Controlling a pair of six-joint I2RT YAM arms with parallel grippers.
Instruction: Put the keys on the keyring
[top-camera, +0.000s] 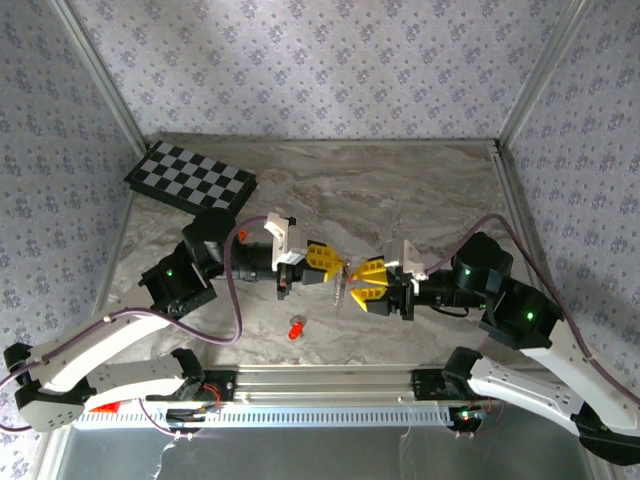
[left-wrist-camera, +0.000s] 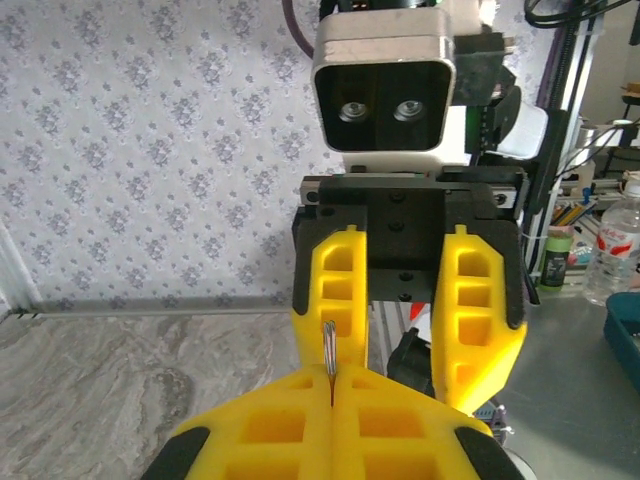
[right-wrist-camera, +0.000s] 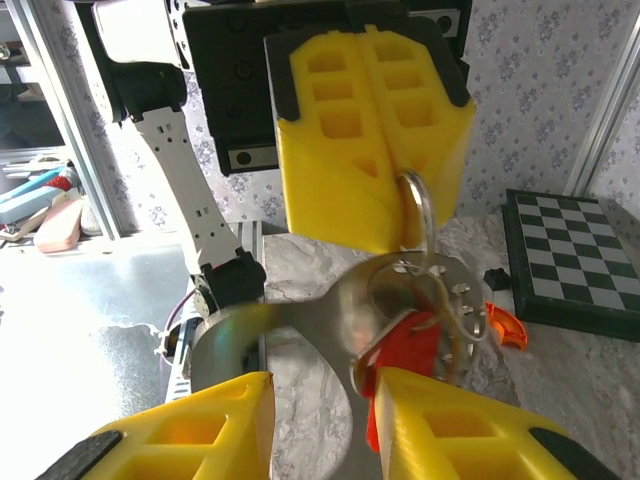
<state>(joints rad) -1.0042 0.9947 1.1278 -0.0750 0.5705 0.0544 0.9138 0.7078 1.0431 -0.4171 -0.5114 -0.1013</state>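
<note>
The red head is hanging within the open fingers of my right gripper, so next I move those fingers clear of it and pinch the silvery keyring (right-wrist-camera: 440, 300).
My left gripper (top-camera: 333, 264) is shut on the silvery keyring (right-wrist-camera: 417, 203), whose thin edge sticks up between its yellow fingers (left-wrist-camera: 329, 352). The ring hangs between both grippers (top-camera: 341, 288). A key with a red head (right-wrist-camera: 405, 350) dangles from the ring beside blurred silvery metal (right-wrist-camera: 440, 290). My right gripper (right-wrist-camera: 320, 388) faces the left one with its jaws apart. The red head rests against the inner side of its right-hand finger (right-wrist-camera: 450, 430), and the other finger is well away from it. Another small red object (top-camera: 295, 328) lies on the table in front of the grippers.
A checkerboard (top-camera: 190, 178) lies at the back left of the marble table (top-camera: 400, 190). Patterned walls close in the sides and back. A metal rail (top-camera: 330, 382) runs along the near edge between the arm bases.
</note>
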